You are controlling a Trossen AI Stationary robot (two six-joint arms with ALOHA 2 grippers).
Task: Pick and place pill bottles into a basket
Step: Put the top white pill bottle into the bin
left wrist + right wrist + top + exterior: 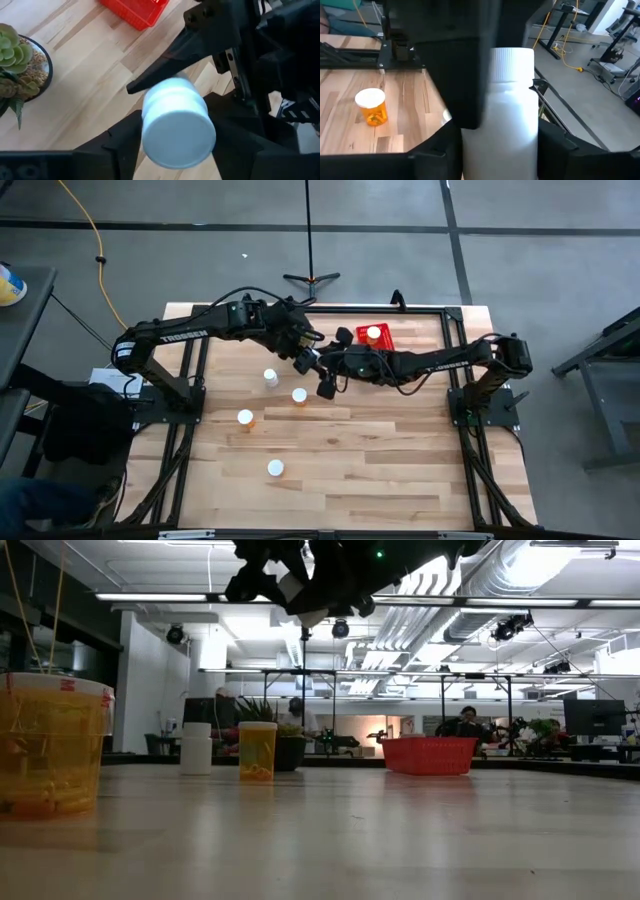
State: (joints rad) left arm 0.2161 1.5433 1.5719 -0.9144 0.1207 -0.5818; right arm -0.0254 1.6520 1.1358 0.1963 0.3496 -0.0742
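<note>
The white bottle slants in my right gripper, so my left gripper needs to open, turn and take the bottle's end with the cap (pixel 178 136).
A white pill bottle (pixel 502 115) hangs upright over the middle of the table, where my two grippers meet. My left gripper (pixel 177 150) comes from the left and has the bottle's capped top (pixel 175 127) between its fingers. My right gripper (pixel 500 150) comes from the right and is shut on the body. Several pill bottles stand on the table on their bases: (pixel 270 377), (pixel 299 395), (pixel 245 417). The red basket (pixel 385 340) rests on the table at the far right of the grippers, with one bottle (pixel 373 333) inside. My left gripper pinches the bottle's upper end (pixel 150 125) between its two fingers, slanting down from above and from the table's left. The bottle's round top faces its camera. My right gripper pinches the bottle's white body (pixel 470 145) below the ribbed cap (pixel 512 62), between its two fingers, coming about level from the table's right. The bottle stands upright, lifted clear of the table.
A small potted plant (pixel 15 60) stands on the table near the basket (pixel 135 10). An orange bottle (pixel 372 106) stands below and beside the grippers. A black frame (pixel 450 360) runs along the table's edges. Bare wood lies toward the near edge.
</note>
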